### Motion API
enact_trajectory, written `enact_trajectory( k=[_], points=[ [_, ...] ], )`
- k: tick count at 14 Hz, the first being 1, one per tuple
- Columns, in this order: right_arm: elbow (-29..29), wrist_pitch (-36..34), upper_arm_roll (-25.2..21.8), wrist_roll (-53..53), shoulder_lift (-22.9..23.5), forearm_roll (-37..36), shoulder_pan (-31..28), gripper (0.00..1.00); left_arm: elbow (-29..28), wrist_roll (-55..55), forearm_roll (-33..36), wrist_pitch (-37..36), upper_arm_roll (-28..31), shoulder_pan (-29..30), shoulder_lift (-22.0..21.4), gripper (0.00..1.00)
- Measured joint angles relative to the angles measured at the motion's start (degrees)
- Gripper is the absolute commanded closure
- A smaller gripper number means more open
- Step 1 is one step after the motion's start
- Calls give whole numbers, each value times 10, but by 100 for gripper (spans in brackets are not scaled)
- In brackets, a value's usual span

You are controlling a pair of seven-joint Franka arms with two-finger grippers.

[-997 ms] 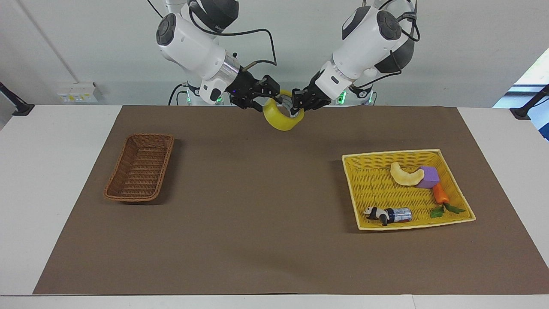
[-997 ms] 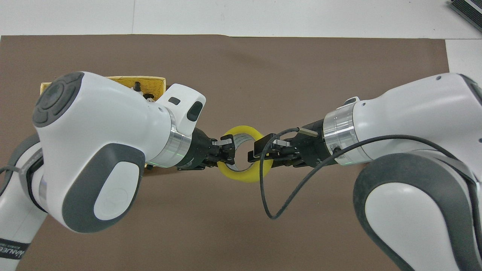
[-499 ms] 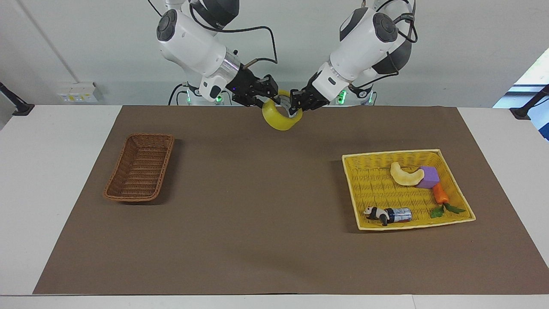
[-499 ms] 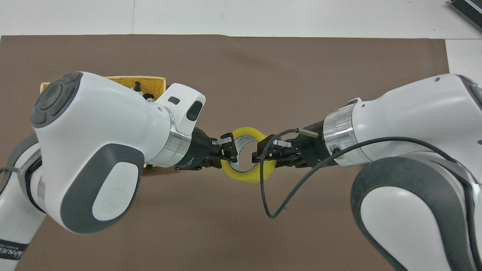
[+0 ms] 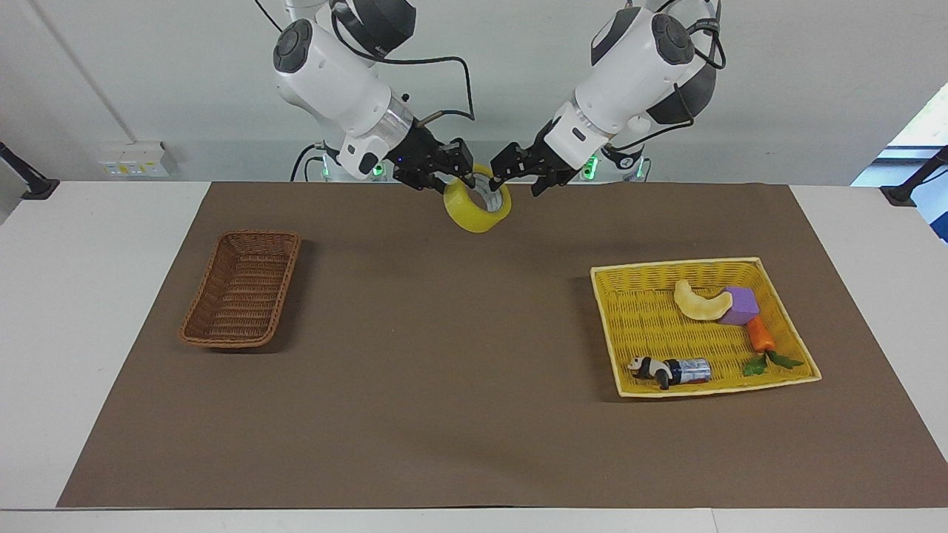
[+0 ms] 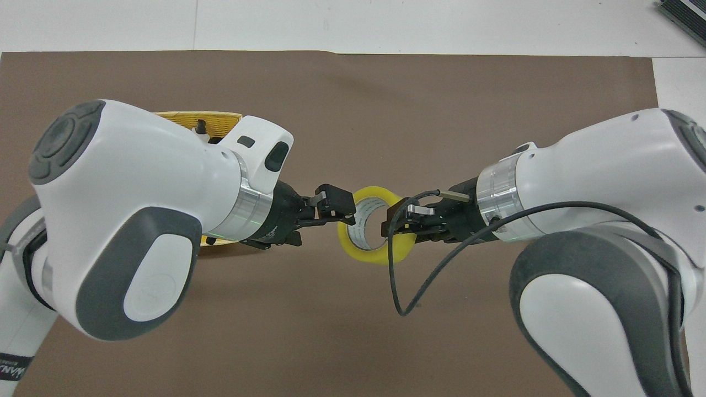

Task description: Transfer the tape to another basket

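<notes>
Next, my right gripper lets go of the tape in the middle of the brown wicker basket point(image 6: 606, 227), which is beneath the right arm.
The tape point(image 5: 475, 212) point(image 6: 368, 251), a yellow roll with a pale core, hangs in the air over the middle of the brown mat, about midway along the table. My right gripper point(image 5: 455, 172) point(image 6: 401, 220) is shut on its rim and carries it alone. My left gripper point(image 5: 519, 175) point(image 6: 331, 213) is open just beside the roll, its fingers off it. The brown wicker basket point(image 5: 259, 235) lies on the mat toward the right arm's end with nothing in it; in the overhead view the right arm hides it.
A flat yellow woven tray point(image 5: 666, 266) point(image 6: 220, 117) lies toward the left arm's end. It holds a pale crescent piece point(image 5: 700, 302), a purple block point(image 5: 740, 305), a toy carrot point(image 5: 761, 337) and a panda toy point(image 5: 650, 368). Bare mat lies between the tray and the basket.
My left gripper has opened and come off the tape. The right gripper keeps its hold, and the roll has shifted slightly toward the right arm's end.
</notes>
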Motion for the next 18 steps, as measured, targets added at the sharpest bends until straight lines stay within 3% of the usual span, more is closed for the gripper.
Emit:
enact_trajectory(
  k=[5, 12, 18],
  points=[
    [-4, -2, -3, -24, 3, -57, -83, 100, 0, 7, 64, -4, 9, 57, 1, 0],
    [-17, -7, -11, -260, 58, -66, -351, 100, 0, 152, 162, -36, 12, 158, 3, 0],
    [-73, -4, -11, -406, 89, -66, -445, 100, 14, 313, 231, -100, 13, 240, -3, 0]
  ],
)
